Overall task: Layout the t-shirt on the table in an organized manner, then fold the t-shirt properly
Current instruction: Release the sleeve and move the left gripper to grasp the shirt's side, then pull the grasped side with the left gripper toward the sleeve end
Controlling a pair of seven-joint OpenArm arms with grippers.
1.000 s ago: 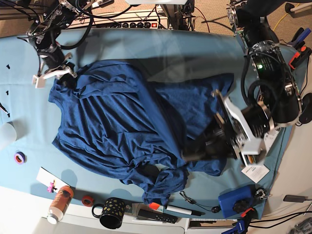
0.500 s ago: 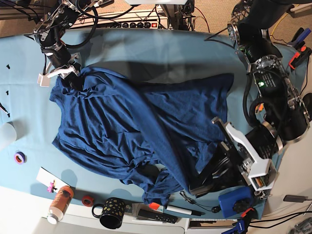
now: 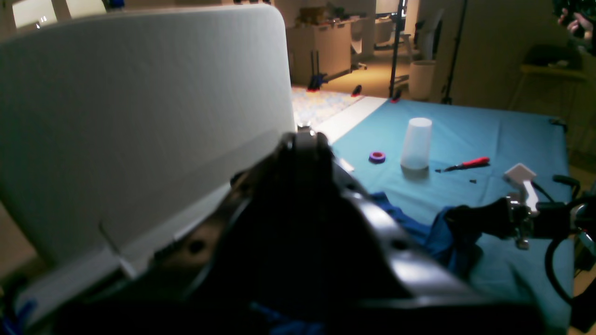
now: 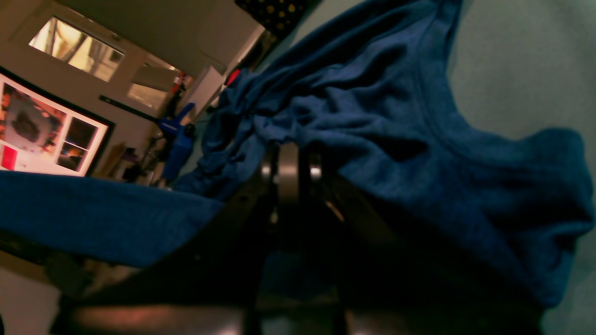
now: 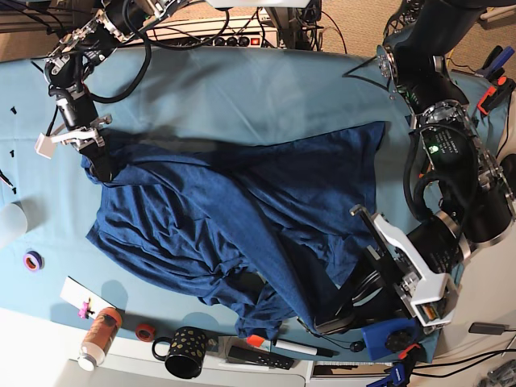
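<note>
I will let go of the hem on the t-shirt's side edge (image 5: 364,168) with my left gripper, just short of the shirt's corner nearest that arm's base.
The dark navy t-shirt (image 5: 218,218) lies rumpled but partly spread across the teal table (image 5: 242,89). My right gripper (image 5: 97,161), at the upper left of the base view, is shut on a corner of the t-shirt (image 4: 372,116); fabric drapes over its fingers (image 4: 287,172). My left gripper (image 5: 343,314) is raised high above the table's front right edge, shut on the shirt's hem. In the left wrist view its dark fingers (image 3: 302,149) fill the centre, and the right gripper (image 3: 484,218) shows holding bunched blue cloth (image 3: 437,232).
Along the front edge stand a black dotted mug (image 5: 185,352), an orange bottle (image 5: 101,334), red tape (image 5: 145,330), a marker (image 5: 294,347) and a blue box (image 5: 387,334). Purple tape (image 5: 32,260) and a white cup (image 5: 8,222) sit at the left edge. A white panel (image 3: 139,130) rises beside the left gripper.
The left gripper has dragged the hem up toward the front right edge. The right gripper has pulled its corner further left. The shirt now is partly stretched in the air between the grippers.
</note>
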